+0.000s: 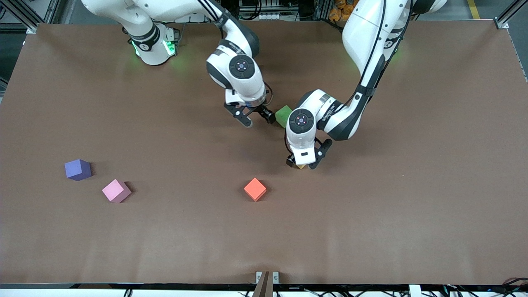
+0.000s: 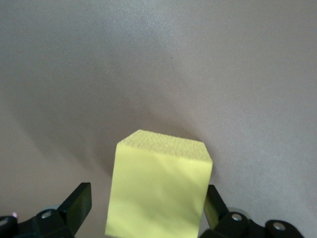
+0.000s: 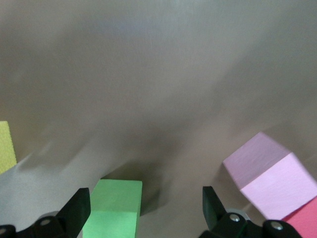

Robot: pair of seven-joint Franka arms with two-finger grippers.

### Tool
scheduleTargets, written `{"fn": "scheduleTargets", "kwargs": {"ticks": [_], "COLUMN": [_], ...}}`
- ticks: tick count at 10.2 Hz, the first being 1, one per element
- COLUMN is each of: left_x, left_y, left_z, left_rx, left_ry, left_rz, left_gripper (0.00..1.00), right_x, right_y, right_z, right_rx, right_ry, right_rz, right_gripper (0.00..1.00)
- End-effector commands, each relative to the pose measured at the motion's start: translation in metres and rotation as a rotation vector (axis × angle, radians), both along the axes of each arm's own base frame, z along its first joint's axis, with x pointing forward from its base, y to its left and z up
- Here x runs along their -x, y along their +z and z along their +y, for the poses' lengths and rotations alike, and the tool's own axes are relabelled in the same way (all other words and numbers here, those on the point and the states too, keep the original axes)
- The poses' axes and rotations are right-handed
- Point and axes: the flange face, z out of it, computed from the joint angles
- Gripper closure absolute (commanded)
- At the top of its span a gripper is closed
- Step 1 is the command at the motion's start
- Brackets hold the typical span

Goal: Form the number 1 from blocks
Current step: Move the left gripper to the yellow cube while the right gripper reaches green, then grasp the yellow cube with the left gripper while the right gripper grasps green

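Observation:
The robot's right gripper needs to next move over to the green block near the yellow block and close on the opposite sides of the green block point(image 1: 283, 116) point(image 3: 115, 206).
A yellow block point(image 2: 158, 188) rests on the brown table between the fingers of my left gripper point(image 2: 147, 201). The gripper is open: one finger is against the block and the other stands a little clear of it. In the front view the yellow block point(image 1: 301, 166) peeks out under the left gripper point(image 1: 304, 164). My right gripper point(image 1: 255, 118) hangs wide open over the green block point(image 3: 115, 206), which lies close to one finger. The green block point(image 1: 284, 115) lies farther from the front camera than the yellow one. A pink block point(image 3: 270, 181) and a red block point(image 3: 304, 223) lie beside the green one. No light blue block is in view.
An orange cube point(image 1: 255, 189) lies nearer the front camera than both grippers. A purple cube point(image 1: 77, 169) and a second pink cube point(image 1: 116, 190) sit toward the right arm's end. The table edge point(image 1: 264, 284) runs along the front.

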Motion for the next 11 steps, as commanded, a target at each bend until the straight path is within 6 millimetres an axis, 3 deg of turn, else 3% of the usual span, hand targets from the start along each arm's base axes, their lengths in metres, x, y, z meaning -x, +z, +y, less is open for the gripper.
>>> {"fn": "scheduleTargets", "kwargs": {"ticks": [1, 3, 8, 10, 11], "left_x": [-0.012, -0.021, -0.02, -0.023, -0.023], "left_y": [0.002, -0.003, -0.007, -0.004, -0.004], "left_z": [0.005, 0.007, 0.007, 0.01, 0.01], "left_rx": [0.016, 0.014, 0.011, 0.014, 0.014], "left_ry": [0.039, 0.038, 0.012, 0.005, -0.002], "left_rz": [-0.027, -0.038, -0.032, -0.034, -0.034], "left_gripper": [0.0, 0.0, 0.0, 0.99, 1.0], "right_x": [0.007, 0.004, 0.009, 0.008, 0.008], "right_y": [-0.02, -0.024, -0.026, -0.034, -0.037], "right_z": [0.019, 0.036, 0.068, 0.075, 0.078], "right_rx": [0.006, -0.008, -0.041, -0.042, -0.045], "right_ry": [-0.046, -0.074, -0.085, -0.087, -0.081], "right_rz": [-0.013, -0.012, -0.011, -0.01, -0.014], "right_gripper": [0.0, 0.0, 0.0, 0.0, 0.0]}}
